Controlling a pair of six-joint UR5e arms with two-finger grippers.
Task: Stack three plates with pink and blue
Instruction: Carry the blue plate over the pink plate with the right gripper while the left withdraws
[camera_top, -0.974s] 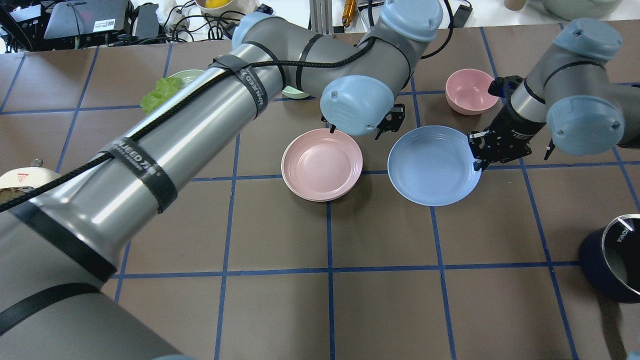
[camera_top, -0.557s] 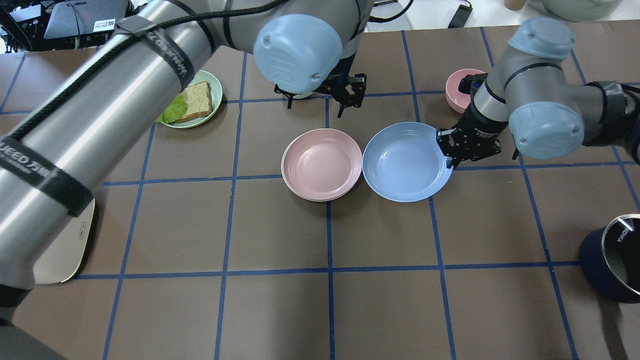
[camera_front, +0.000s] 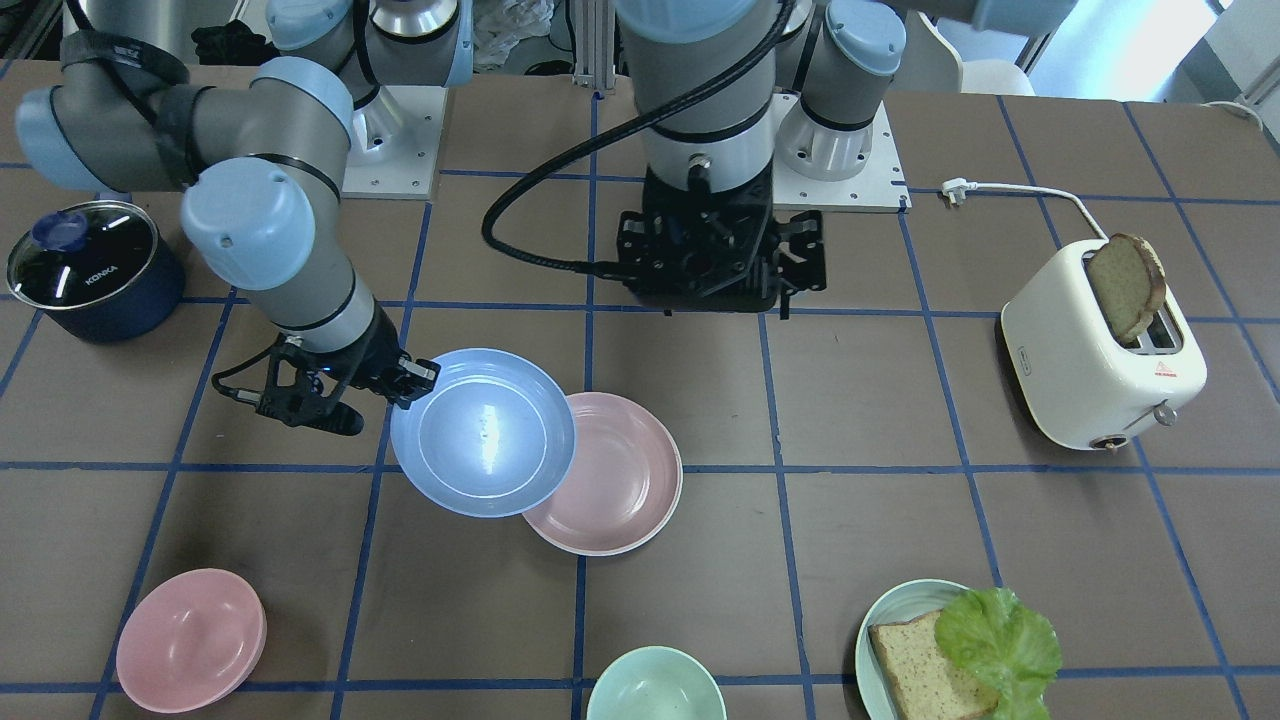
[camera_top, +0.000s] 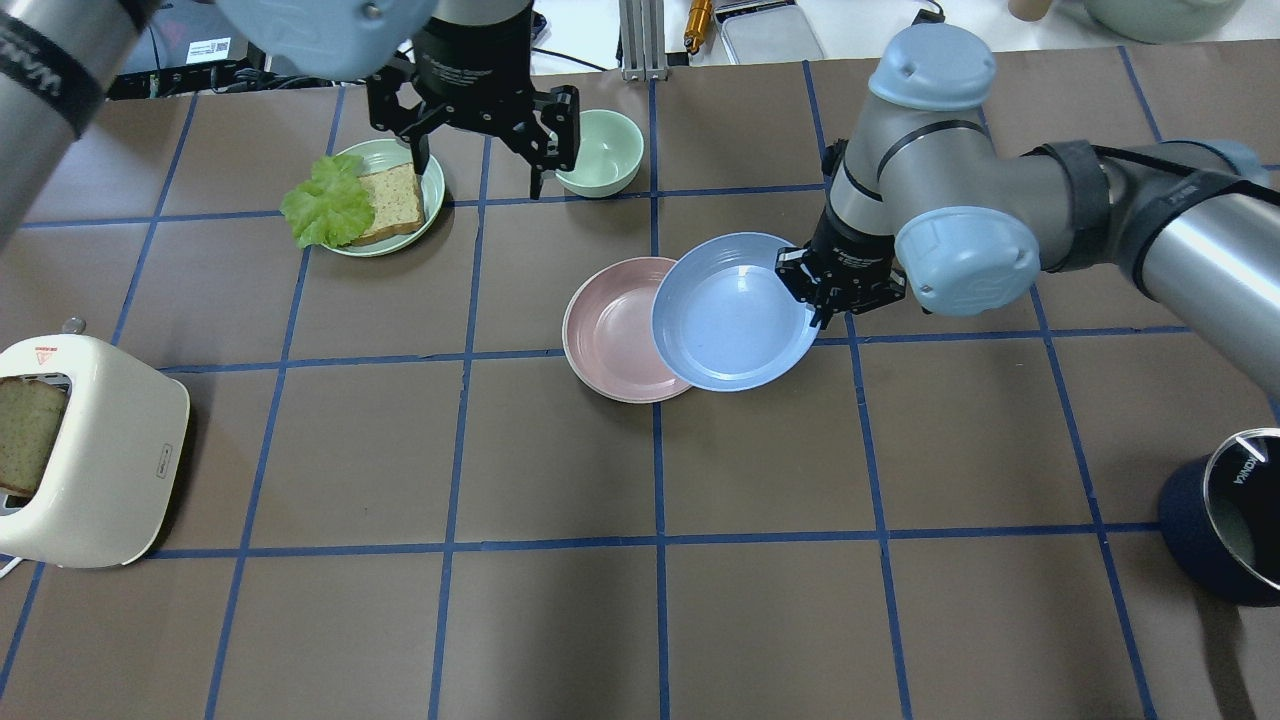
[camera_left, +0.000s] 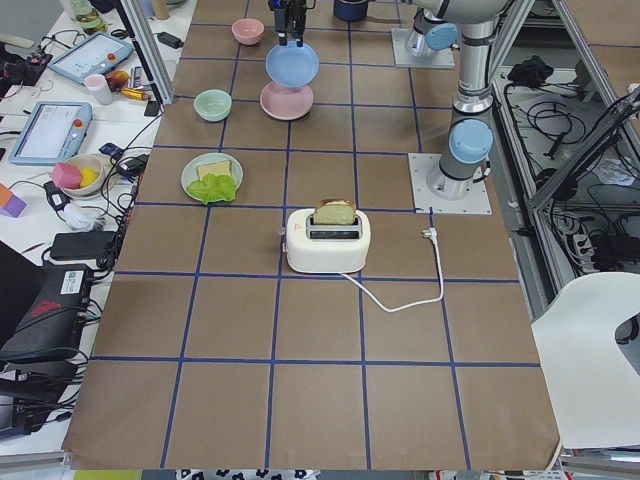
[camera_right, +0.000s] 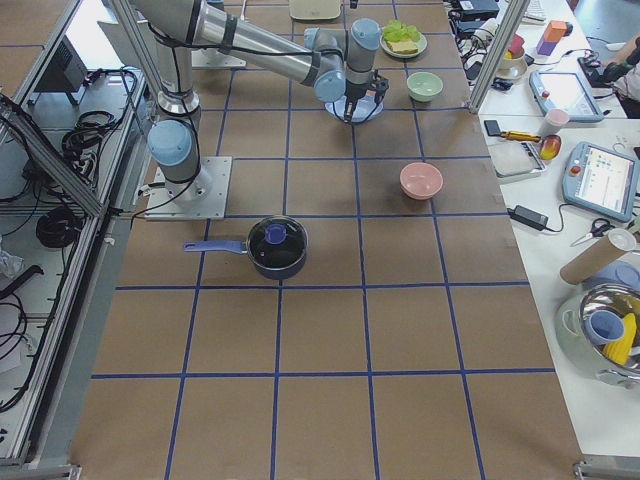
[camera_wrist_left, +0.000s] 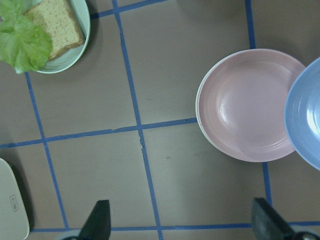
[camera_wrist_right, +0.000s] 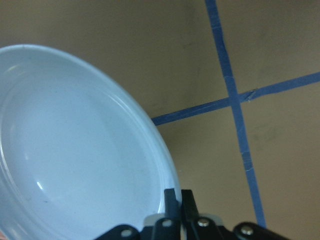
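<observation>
Next, my right gripper lets go of the light blue plate on the middle of the pale pink plate (camera_front: 584, 463).
My right gripper (camera_top: 822, 300) is shut on the right rim of the light blue plate (camera_top: 725, 315) and holds it slightly tilted above the table. The plate overlaps the right part of the pale pink plate (camera_top: 605, 330). The right wrist view shows the fingers (camera_wrist_right: 172, 200) pinching the blue rim (camera_wrist_right: 75, 150). The pink plate (camera_front: 620, 480) lies flat with a cream-white rim (camera_wrist_left: 200, 125) showing under it. My left gripper (camera_top: 478, 150) is open and empty, high above the table's far left, away from the plates.
A pale green plate with bread and lettuce (camera_top: 370, 200) and a green bowl (camera_top: 600, 150) stand at the far side. A pink bowl (camera_front: 190, 640) is behind my right arm. A white toaster (camera_top: 80, 450) is at the left, a dark pot (camera_top: 1230, 520) at the right.
My right gripper carried the blue plate leftward until it overlaps the pink plate. My left arm drew up and away to the far left, uncovering the green plate and bowl.
</observation>
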